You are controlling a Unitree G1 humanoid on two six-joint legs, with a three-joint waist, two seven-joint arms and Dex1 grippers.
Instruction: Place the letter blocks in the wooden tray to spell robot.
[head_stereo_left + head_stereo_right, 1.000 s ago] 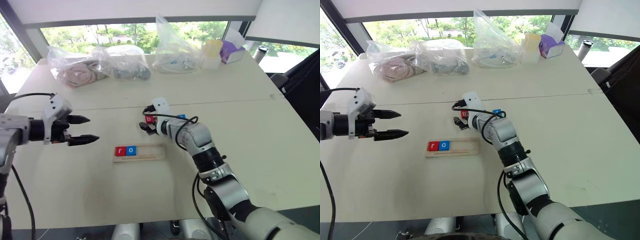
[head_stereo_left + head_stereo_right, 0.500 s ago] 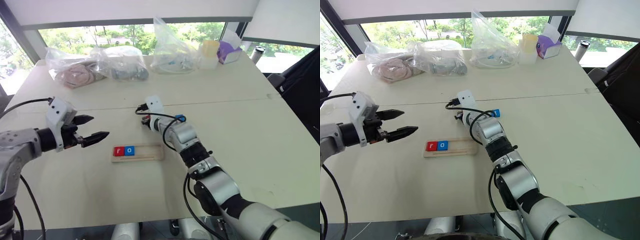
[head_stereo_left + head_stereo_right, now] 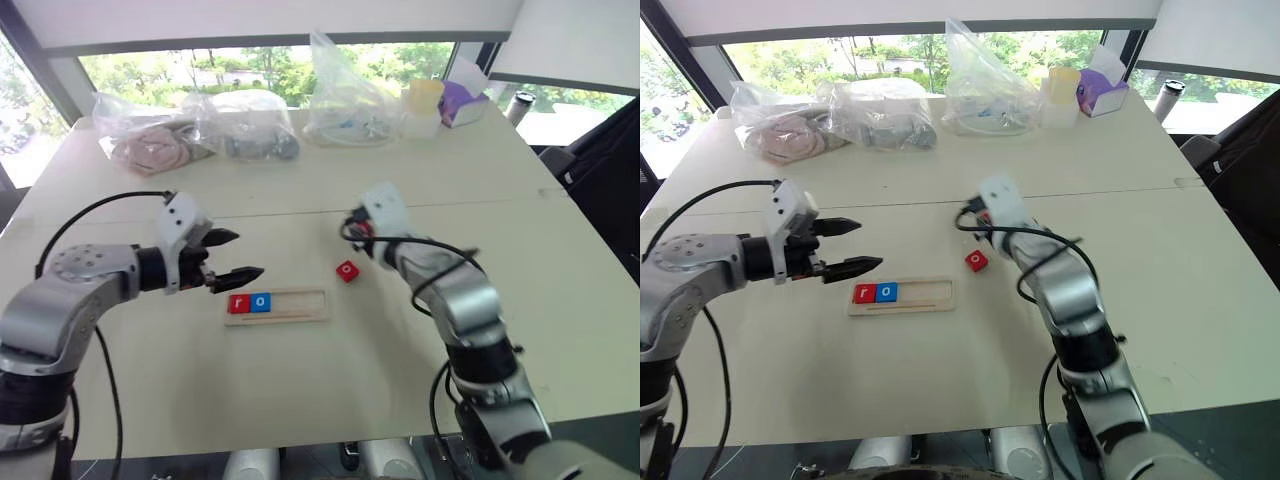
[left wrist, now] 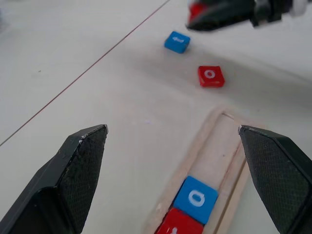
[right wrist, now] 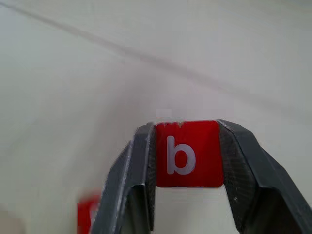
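Note:
The robot's right gripper covers the red b block's side that must meet the blue o, so it should put the block down and grip its top and bottom [image 5: 189, 183].
The wooden tray [image 3: 298, 306] lies mid-table with a red r block [image 3: 238, 304] and a blue o block [image 3: 260, 301] at its left end. A red o block [image 3: 346, 270] lies loose just right of the tray. In the left wrist view a blue block [image 4: 176, 42] lies farther back. My right gripper [image 5: 186, 161] is shut on the red b block [image 5: 186, 153] and holds it above the table behind the red o block. Just left of the tray's left end my left gripper [image 3: 246, 255] is open with nothing between its fingers.
Clear plastic bags [image 3: 345, 100] with contents line the table's far edge, beside a pale cup [image 3: 424, 105] and a purple box [image 3: 462, 100]. A dark cup [image 3: 519, 105] stands at the far right. A seam [image 3: 500, 202] crosses the table behind the blocks.
My right gripper shut on the red b block and carried it up and to the right. The left gripper moved right, close to the tray. The red o block now shows.

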